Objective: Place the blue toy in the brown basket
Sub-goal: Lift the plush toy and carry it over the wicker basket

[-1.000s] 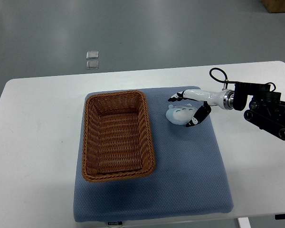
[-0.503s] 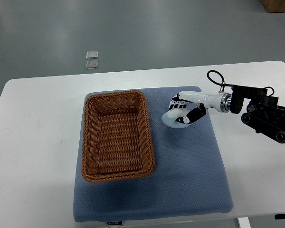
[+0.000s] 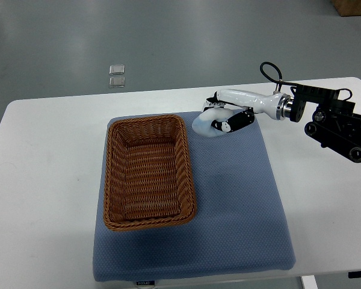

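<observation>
Next, my right gripper releases the blue toy in the far half of the brown basket (image 3: 141,162), setting it free just a little short of the basket's middle.
A pale blue toy (image 3: 203,124) hangs in the air just right of the basket's far right corner, with my right hand (image 3: 219,118) shut on it. The white fingers with black tips wrap over its top and right side. The brown wicker basket (image 3: 112,180) lies empty on the left half of a blue mat (image 3: 240,205). My right arm (image 3: 325,120) enters from the right edge.
The blue mat covers the middle of a white table (image 3: 42,180). Two small clear squares (image 3: 117,76) lie on the grey floor beyond the table's far edge. A brown box corner (image 3: 352,6) shows at the top right.
My right hand closed around the blue toy on the mat, then lifted it and carried it up and left toward the basket's far right corner.
</observation>
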Tool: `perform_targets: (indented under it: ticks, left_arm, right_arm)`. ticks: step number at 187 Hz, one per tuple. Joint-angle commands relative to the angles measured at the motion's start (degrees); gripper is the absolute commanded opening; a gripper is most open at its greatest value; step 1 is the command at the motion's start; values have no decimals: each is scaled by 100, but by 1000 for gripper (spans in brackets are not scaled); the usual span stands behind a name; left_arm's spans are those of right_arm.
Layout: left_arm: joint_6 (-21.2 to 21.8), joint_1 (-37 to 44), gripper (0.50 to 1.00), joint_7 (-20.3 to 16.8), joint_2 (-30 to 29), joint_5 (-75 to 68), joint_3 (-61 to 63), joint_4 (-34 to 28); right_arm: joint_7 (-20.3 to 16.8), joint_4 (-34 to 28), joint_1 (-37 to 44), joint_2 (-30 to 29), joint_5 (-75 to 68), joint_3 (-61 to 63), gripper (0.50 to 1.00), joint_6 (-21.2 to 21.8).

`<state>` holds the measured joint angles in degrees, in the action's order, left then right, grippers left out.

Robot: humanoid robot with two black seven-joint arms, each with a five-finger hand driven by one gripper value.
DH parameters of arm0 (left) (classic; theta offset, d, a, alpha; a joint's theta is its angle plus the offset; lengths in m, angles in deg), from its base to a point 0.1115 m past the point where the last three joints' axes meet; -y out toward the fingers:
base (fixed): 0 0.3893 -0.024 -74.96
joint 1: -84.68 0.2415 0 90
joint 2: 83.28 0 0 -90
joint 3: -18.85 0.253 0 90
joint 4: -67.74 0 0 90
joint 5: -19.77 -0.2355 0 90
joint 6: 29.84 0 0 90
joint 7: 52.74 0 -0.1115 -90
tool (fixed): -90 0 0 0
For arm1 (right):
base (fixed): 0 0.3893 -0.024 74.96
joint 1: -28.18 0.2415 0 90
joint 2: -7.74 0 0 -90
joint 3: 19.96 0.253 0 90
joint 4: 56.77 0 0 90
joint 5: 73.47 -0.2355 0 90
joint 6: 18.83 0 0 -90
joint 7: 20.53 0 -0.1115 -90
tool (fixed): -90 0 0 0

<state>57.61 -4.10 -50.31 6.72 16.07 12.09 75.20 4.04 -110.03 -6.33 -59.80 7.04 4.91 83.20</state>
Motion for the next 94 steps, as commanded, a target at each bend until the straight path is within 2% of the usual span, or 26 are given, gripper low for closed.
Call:
perform_targets:
  ticks: [1, 46, 70, 94]
  left_arm:
    - [9, 0, 1000, -6, 0, 0, 0, 0]
    - [0, 0, 1000, -6, 0, 0, 0, 0]
    - [0, 0, 1000, -6, 0, 0, 0, 0]
    - [0, 0, 1000, -5, 0, 0, 0, 0]
  right_arm:
    - [136, -26, 207, -110, -255, 141, 500, -8]
    - [136, -88, 181, -1033, -571, 132, 500, -34]
    - [109, -53, 23, -1481, -527, -183, 500, -403]
    - [-13, 9, -39, -1648, -483, -702, 500, -667]
